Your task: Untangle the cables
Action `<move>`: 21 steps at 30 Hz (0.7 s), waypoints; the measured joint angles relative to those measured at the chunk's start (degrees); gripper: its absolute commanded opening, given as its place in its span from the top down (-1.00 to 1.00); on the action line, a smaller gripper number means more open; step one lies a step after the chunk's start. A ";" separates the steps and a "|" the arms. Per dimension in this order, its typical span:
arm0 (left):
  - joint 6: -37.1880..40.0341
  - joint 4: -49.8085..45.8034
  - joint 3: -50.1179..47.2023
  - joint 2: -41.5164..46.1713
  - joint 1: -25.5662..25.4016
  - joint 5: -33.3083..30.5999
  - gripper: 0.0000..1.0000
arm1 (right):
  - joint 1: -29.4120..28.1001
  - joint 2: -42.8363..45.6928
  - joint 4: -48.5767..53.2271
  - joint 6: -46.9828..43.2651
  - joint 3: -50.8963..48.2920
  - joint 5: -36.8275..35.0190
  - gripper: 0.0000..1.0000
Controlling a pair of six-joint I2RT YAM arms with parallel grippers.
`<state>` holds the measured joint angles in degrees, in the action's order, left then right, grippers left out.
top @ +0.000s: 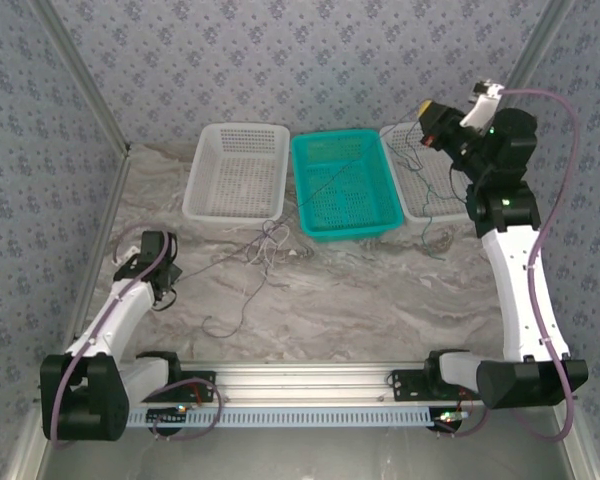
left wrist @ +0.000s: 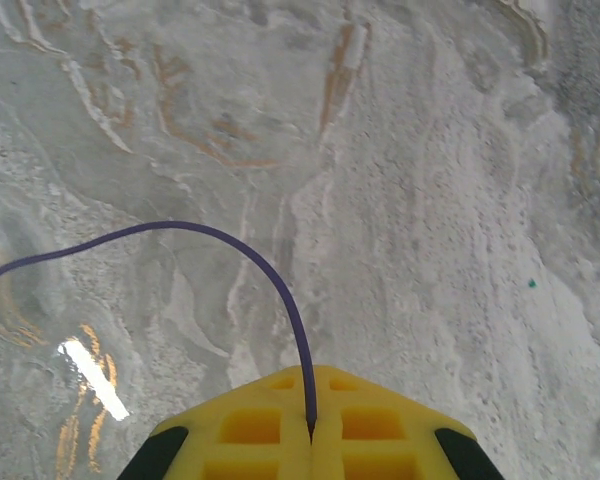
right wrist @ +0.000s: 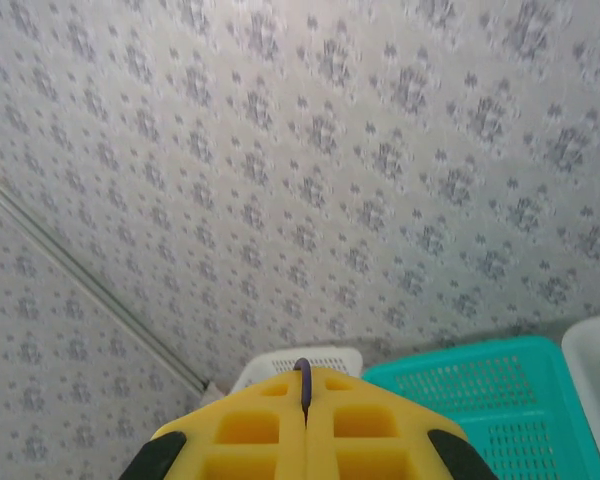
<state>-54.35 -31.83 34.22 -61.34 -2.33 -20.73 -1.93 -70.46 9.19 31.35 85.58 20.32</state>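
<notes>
Next, my right gripper releases the purple cable and leaves it on the marble table (top: pixel 283 277), at a spot that is just in front of the knot.
Several thin cables meet in a knot (top: pixel 270 236) on the marble table in front of the baskets. Strands run left, down to a loop (top: pixel 230 318), and up over the teal basket (top: pixel 378 212) to my right gripper; a green wire (top: pixel 332 183) lies in the right white basket. My left gripper (top: pixel 166 284) sits low over the table at the left. In the left wrist view its yellow jaws (left wrist: pixel 311 400) are shut on a purple cable (left wrist: pixel 270 275) that arcs away leftward. My right gripper (top: pixel 426 112) is raised above the right white basket (top: pixel 408 205), and its jaws (right wrist: pixel 302 395) are shut on a purple cable (right wrist: pixel 302 372) looping over the tip.
Three baskets stand in a row at the back: white on the left (top: pixel 212 205), teal in the middle, white on the right with dark wires (top: pixel 420 160) in it. A green strand (top: pixel 432 238) trails on the table below the right basket. Patterned walls close in the sides.
</notes>
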 measured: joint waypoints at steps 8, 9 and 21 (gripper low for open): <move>-2.03 -1.60 -1.79 1.53 4.52 -0.96 1.00 | 8.00 -0.98 -0.37 5.66 2.43 -1.05 1.00; -2.23 -2.08 -2.03 2.38 5.14 -1.31 1.00 | 8.46 -1.46 -0.35 6.12 2.71 -1.01 1.00; -3.76 -4.46 -2.69 10.36 13.99 -5.86 1.00 | 13.09 -3.61 3.26 9.22 6.58 -1.99 1.00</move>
<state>-58.11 -36.29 31.53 -50.98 11.66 -26.59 11.16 -74.06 12.45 40.58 92.16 18.33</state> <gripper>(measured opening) 0.043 0.065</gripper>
